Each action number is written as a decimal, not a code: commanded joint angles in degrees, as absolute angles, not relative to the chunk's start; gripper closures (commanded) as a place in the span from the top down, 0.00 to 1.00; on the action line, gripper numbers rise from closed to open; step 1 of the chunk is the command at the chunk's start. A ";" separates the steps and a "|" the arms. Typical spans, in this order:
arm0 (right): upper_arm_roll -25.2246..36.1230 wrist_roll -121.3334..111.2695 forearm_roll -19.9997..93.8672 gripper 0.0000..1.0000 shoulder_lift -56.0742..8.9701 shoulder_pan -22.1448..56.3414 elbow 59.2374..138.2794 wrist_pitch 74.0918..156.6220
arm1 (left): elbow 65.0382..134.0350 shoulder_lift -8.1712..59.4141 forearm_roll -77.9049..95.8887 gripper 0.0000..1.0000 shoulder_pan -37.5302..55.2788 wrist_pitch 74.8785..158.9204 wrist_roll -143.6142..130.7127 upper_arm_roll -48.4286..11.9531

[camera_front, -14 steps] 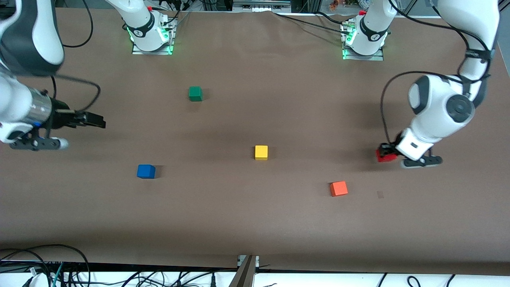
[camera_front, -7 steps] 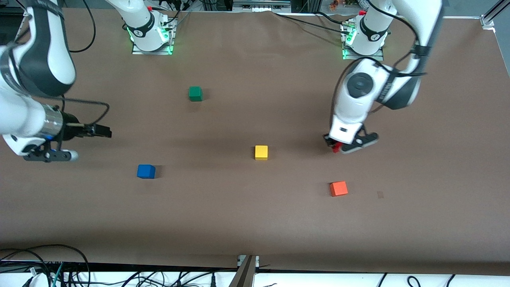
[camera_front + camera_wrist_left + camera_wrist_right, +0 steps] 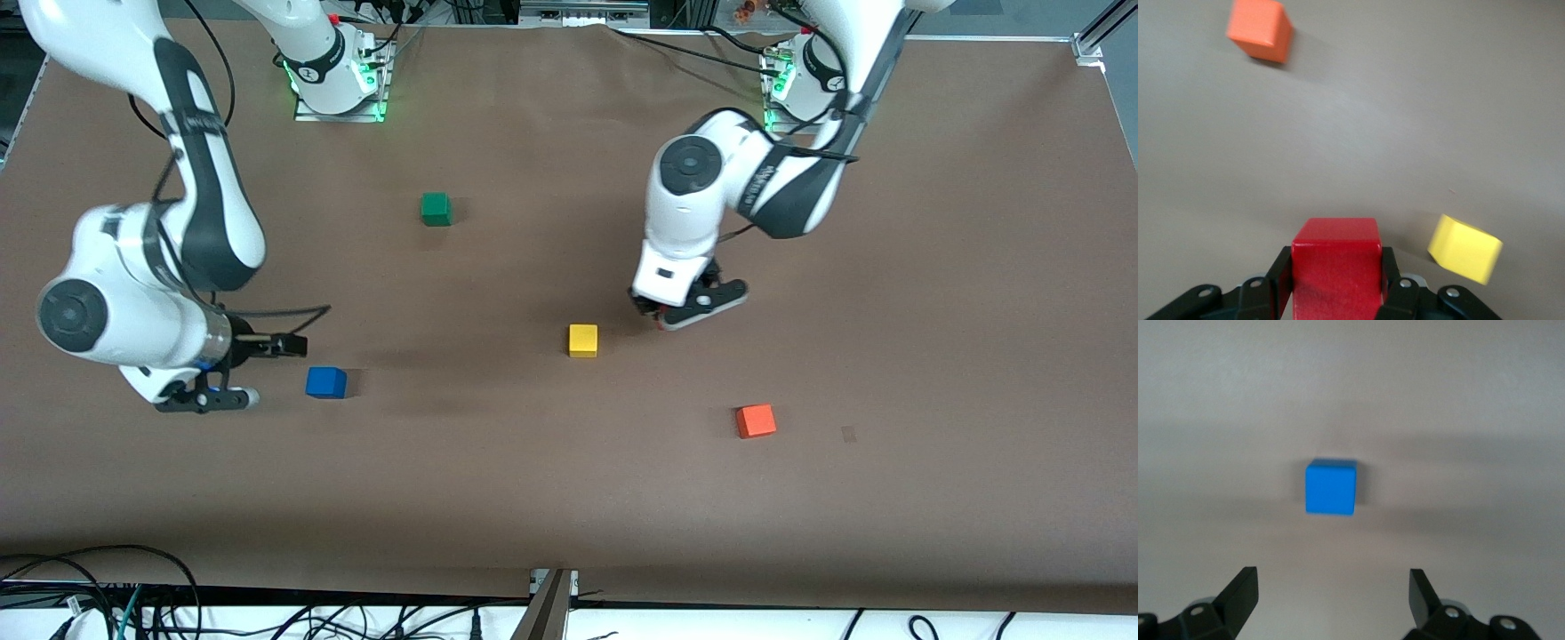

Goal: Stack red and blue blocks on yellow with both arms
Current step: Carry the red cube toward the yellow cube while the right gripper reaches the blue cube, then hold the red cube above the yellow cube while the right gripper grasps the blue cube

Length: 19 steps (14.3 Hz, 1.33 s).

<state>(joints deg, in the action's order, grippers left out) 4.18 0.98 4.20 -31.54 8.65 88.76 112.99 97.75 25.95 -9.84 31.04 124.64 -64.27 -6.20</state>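
I should next grab the blue cube with my right gripper by its opposite sides point(image 3: 325, 383) point(image 3: 1330, 488), toward the front camera and toward the arm bases.
My left gripper point(image 3: 652, 313) is shut on the deep red cube point(image 3: 1336, 267) and holds it in the air beside the yellow cube point(image 3: 583, 340), toward the left arm's end; the red cube barely shows in the front view. The yellow cube also shows in the left wrist view point(image 3: 1465, 248). The blue cube point(image 3: 325, 381) sits on the table toward the right arm's end. My right gripper point(image 3: 293, 346) is open and empty, just beside the blue cube; in the right wrist view the blue cube point(image 3: 1331, 487) lies ahead of the spread fingers point(image 3: 1239, 593).
A green cube point(image 3: 436, 208) sits nearer the arm bases. An orange-red cube point(image 3: 756, 420) sits nearer the front camera than the yellow cube, and shows in the left wrist view point(image 3: 1260, 29). The brown table point(image 3: 569, 498) ends at a front edge with cables below.
My left gripper has carried the red cube from the left arm's end toward the yellow cube. My right gripper has moved down and in toward the blue cube.
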 commanded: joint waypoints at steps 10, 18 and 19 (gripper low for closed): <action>4.04 3.60 4.57 1.00 -37.70 9.93 95.54 132.18 | 76.64 41.13 -0.61 0.00 35.68 122.43 -69.52 -5.71; 4.04 3.34 4.57 0.92 -39.11 9.84 97.03 135.52 | 76.55 43.24 -1.14 0.00 36.21 122.43 -69.70 -5.36; 4.04 3.17 4.57 0.86 -39.11 9.84 97.12 135.53 | 76.55 43.24 -1.14 0.00 36.21 122.34 -69.70 -5.27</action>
